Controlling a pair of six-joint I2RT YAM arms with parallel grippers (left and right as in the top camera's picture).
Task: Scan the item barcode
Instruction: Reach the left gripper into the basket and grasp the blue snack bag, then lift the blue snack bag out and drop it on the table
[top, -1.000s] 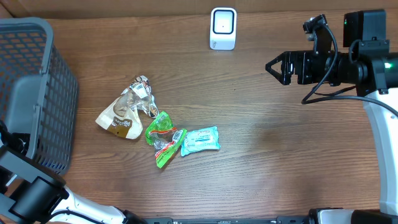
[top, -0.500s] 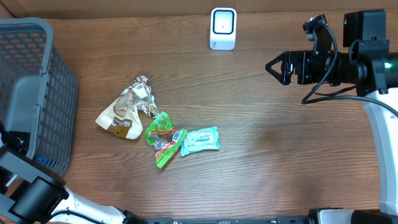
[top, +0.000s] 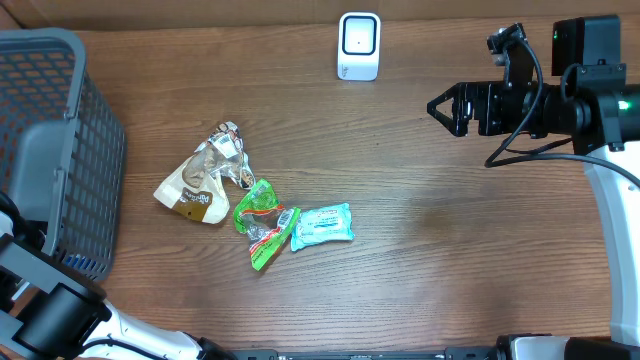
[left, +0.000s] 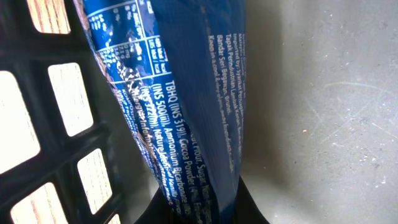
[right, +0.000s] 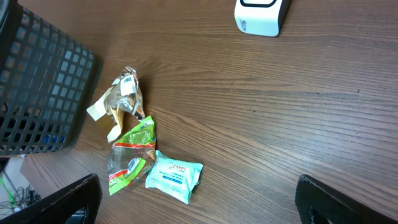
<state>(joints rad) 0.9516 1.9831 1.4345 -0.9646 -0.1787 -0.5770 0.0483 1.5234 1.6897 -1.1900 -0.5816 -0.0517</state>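
Observation:
Next, I set the blue printed packet on the table with my left gripper, at the scanner-side edge of the teal wipes pack (top: 323, 196).
Inside the grey basket (top: 70, 45), my left gripper (left: 205, 211) is shut on a blue printed packet (left: 186, 93), whose lower end sits pinched between the dark jaws. Overhead, only a sliver of that blue packet (top: 66, 258) shows through the basket mesh. The white barcode scanner (top: 359, 45) stands at the table's back edge. My right gripper (top: 437, 107) hovers open and empty at the right, well clear of the scanner (right: 261, 15), with its fingers (right: 68, 199) spread wide.
Three loose items lie mid-table: a brown pouch (top: 198, 182), a green packet (top: 262, 218) and a teal wipes pack (top: 322, 224). The basket wall (left: 37, 155) stands close on the left of the blue packet, and the basket floor (left: 323, 93) on its right.
My left gripper has shut on the blue packet inside the basket. The right arm and the table items have not moved.

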